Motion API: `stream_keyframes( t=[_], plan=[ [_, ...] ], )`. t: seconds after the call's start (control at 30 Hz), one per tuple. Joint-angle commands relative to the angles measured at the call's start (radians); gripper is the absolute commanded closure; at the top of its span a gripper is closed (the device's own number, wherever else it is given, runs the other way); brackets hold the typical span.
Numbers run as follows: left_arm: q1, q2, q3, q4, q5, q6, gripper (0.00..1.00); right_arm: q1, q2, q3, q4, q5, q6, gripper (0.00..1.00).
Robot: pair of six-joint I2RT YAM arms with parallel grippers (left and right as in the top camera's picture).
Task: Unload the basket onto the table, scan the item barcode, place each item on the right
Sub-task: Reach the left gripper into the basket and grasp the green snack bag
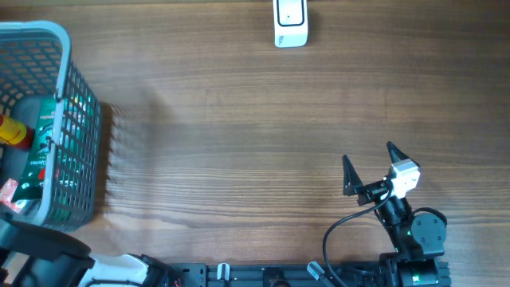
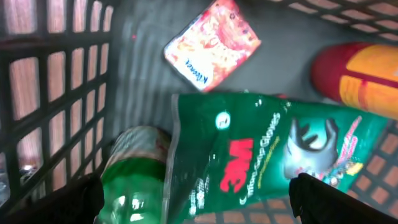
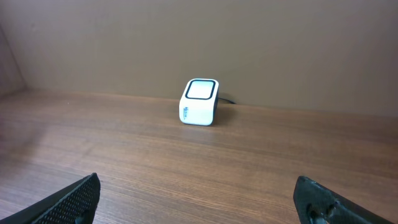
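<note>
Next, I close my left gripper on the red-logo end (image 1: 32, 180) (image 2: 219, 140) of the green 3M gloves pack, near the pink tissue pack.
The white barcode scanner (image 1: 291, 24) stands at the table's far edge, and the right wrist view shows the scanner (image 3: 199, 101) straight ahead. My left gripper (image 2: 202, 202) hangs open inside the grey basket (image 1: 64, 56), just above a green 3M gloves pack (image 2: 267, 155) and holding nothing. Beside that pack lie a green bottle (image 2: 134, 168), a pink tissue pack (image 2: 211, 40) and a red-and-yellow tube (image 2: 354, 78). My right gripper (image 1: 369, 155) is open and empty over bare wood at the near right, its fingertips (image 3: 74, 199) wide apart.
The basket's mesh wall (image 2: 56, 93) rises close on the left of my left gripper. The basket stands at the table's left edge, with the gloves pack (image 1: 36, 159) showing through its side. Wooden tabletop (image 1: 239, 143) lies between basket, scanner and right arm.
</note>
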Motion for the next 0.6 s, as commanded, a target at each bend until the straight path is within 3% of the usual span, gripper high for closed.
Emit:
stream_keyframes(
  t=[0.0, 0.2, 0.57],
  plan=[
    [-0.001, 0.005, -0.062, 0.057, -0.031, 0.012, 0.0, -0.004, -0.004, -0.001, 0.002, 0.013, -0.005, 0.0],
    [-0.093, 0.09, -0.063, 0.087, -0.09, 0.012, 0.0, -0.004, -0.004, -0.001, 0.002, 0.013, -0.005, 0.0],
    [-0.133, 0.23, -0.063, 0.13, -0.088, 0.011, 0.0, -0.004, -0.004, -0.001, 0.002, 0.013, -0.005, 0.0]
  ],
)
